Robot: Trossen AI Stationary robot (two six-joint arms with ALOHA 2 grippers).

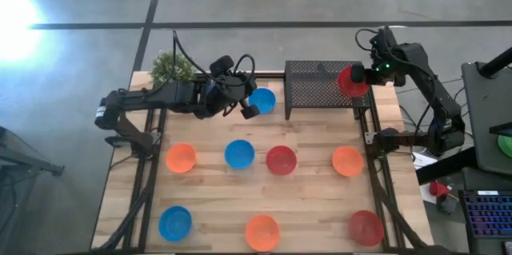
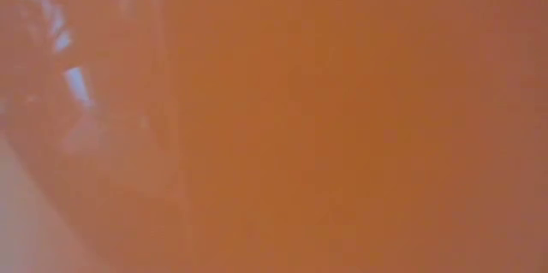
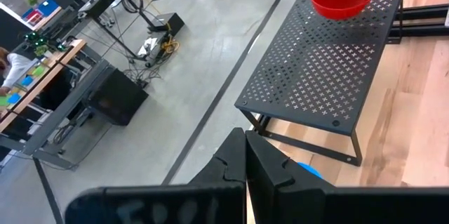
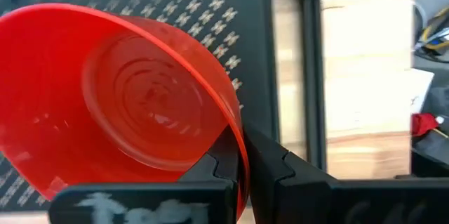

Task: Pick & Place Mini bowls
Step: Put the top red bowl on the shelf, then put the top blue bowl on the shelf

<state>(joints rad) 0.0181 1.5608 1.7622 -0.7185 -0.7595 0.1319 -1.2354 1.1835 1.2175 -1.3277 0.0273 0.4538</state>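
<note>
Next, my right gripper releases the red mini bowl on the black mesh rack's end (image 1: 354, 81) (image 4: 161, 108) farthest from the green plant. That bowl is now held over the rack.
My left gripper (image 1: 250, 111) is beside the rack's left end, shut and empty above a blue mini bowl (image 1: 264, 99). Only a sliver of that bowl (image 3: 312, 173) shows in the left wrist view. My right gripper (image 1: 364, 79) holds a red mini bowl (image 1: 350, 81) over the right end of the black mesh rack (image 1: 316, 83). Several other bowls sit on their bases on the table: orange (image 1: 181, 157), blue (image 1: 239, 153), red (image 1: 281, 160), orange (image 1: 347, 161), blue (image 1: 174, 223), orange (image 1: 262, 232) and red (image 1: 365, 228). My left gripper (image 3: 245, 164) has its fingers closed on nothing, clear of the blue bowl's rim (image 3: 303, 170), on the side away from the rack. The fingers hide most of the blue bowl in the left wrist view. My right gripper (image 4: 244, 164) pinches the red bowl's rim (image 4: 238, 136), one finger inside and one outside. The bowl (image 4: 126, 97) is tilted, its inside facing the wrist camera, above the rack top (image 4: 210, 6).
A small green plant (image 1: 170, 67) stands at the table's far left corner, behind my left arm. The rack (image 3: 323, 69) stands on legs at the far edge. An orange bowl wall (image 2: 342, 119) fills the low view. Black frame rails run along both table sides.
</note>
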